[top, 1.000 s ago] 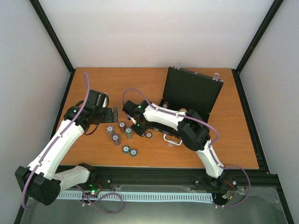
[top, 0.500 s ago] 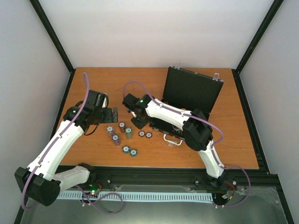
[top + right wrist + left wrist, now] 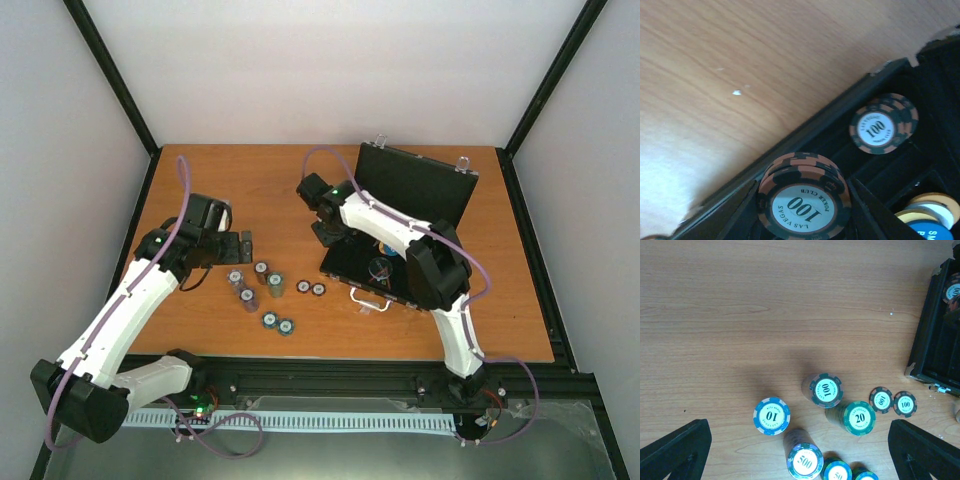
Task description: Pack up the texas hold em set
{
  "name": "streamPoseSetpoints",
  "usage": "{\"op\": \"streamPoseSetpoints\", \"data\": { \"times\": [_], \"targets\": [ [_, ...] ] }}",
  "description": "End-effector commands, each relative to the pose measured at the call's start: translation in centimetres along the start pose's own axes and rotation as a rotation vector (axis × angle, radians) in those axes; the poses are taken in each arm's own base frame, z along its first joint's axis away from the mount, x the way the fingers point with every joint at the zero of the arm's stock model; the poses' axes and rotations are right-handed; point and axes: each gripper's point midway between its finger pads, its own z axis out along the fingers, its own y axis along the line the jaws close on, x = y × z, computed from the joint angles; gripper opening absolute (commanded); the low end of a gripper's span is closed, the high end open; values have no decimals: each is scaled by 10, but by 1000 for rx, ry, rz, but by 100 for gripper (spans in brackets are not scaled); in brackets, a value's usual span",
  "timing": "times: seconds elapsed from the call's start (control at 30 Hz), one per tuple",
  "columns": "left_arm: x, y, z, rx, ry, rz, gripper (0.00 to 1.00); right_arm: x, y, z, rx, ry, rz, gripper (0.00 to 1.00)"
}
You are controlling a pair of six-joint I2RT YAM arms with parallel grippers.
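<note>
I should use my right gripper to set the stack of 100 chips down in the tray's slot (image 3: pixel 342 244) (image 3: pixel 839 164) next to the 100 chip there.
The black case (image 3: pixel 410 190) stands open at the back right, lid up, its tray (image 3: pixel 350 262) facing me. My right gripper (image 3: pixel 326 226) hovers over the tray's left rim (image 3: pixel 840 115), shut on a short stack of black-and-orange 100 chips (image 3: pixel 800 167). A few more 100 chips lie stacked in a slot of the tray, with a blue disc (image 3: pixel 932 231) at the corner of my right wrist view. My left gripper (image 3: pixel 797 440) hangs open above the chip stacks on the table: a blue 10 (image 3: pixel 771 416), a 100 (image 3: pixel 826 390), a green 20 (image 3: pixel 859 417) and a 500 (image 3: pixel 805 462).
Two single 100 chips (image 3: pixel 882 400) lie flat between the stacks and the case. Two short stacks of chips (image 3: pixel 278 323) sit nearer the front edge. The case's silver handle (image 3: pixel 368 298) sticks out toward me. Black frame posts border the table.
My right gripper has lifted away from the loose chips and swung right and back to the case's left rim, carrying the 100 chips. The left arm has stayed still.
</note>
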Motion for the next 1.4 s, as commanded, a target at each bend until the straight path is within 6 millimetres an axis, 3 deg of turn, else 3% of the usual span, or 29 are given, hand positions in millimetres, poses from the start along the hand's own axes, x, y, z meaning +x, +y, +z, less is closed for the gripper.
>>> {"op": "streamPoseSetpoints", "data": {
  "times": [0.0, 0.17, 0.4, 1.0, 1.37],
  "targets": [
    [1, -2, 0, 12, -2, 16, 100, -3, -29, 0, 73, -40, 20, 28],
    [5, -2, 2, 12, 13, 12, 100, 4, -42, 15, 109, -45, 35, 28],
    [7, -3, 5, 15, 26, 7, 100, 10, -44, 34, 105, -57, 54, 28],
    [10, -2, 11, 5, 48, -1, 99, 3, -59, 56, 159, -88, 63, 27],
    [6, -4, 16, 4, 50, -4, 99, 0, -54, 41, 107, -88, 64, 28]
  ]
}}
